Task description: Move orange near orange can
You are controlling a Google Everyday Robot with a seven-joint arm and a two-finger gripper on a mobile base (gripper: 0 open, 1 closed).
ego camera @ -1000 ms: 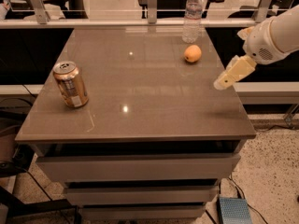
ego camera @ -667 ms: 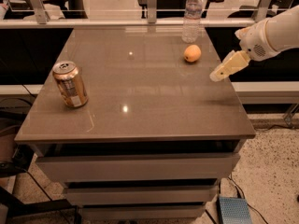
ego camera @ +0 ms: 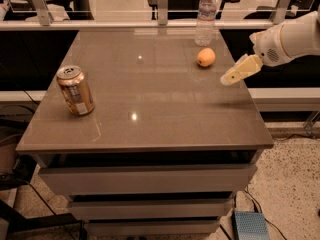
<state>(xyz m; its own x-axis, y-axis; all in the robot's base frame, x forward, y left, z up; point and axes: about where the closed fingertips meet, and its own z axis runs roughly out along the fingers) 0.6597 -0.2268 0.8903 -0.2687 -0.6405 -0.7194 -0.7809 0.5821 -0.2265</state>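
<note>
The robot's gripper needs to next move to the orange in front of the water bottle and close around the orange's middle (ego camera: 206, 58).
The orange (ego camera: 206, 57), a small round yellow-orange fruit, lies on the brown table (ego camera: 150, 99) at the back right. The orange can (ego camera: 75, 90), copper-coloured with a silver top, stands upright near the table's left edge, far from the orange. My gripper (ego camera: 231, 77) hangs above the table's right edge, a little to the right of and in front of the orange, not touching it. The white arm (ego camera: 290, 36) comes in from the right.
A clear plastic water bottle (ego camera: 206, 15) stands at the back edge just behind the orange. A metal rail with posts (ego camera: 161, 4) runs behind the table. Drawers sit below the tabletop; a blue-grey box (ego camera: 250, 226) lies on the floor at the right.
My gripper has moved slightly down and back along the table's right side, closer to the orange. The orange, can and bottle have not moved.
</note>
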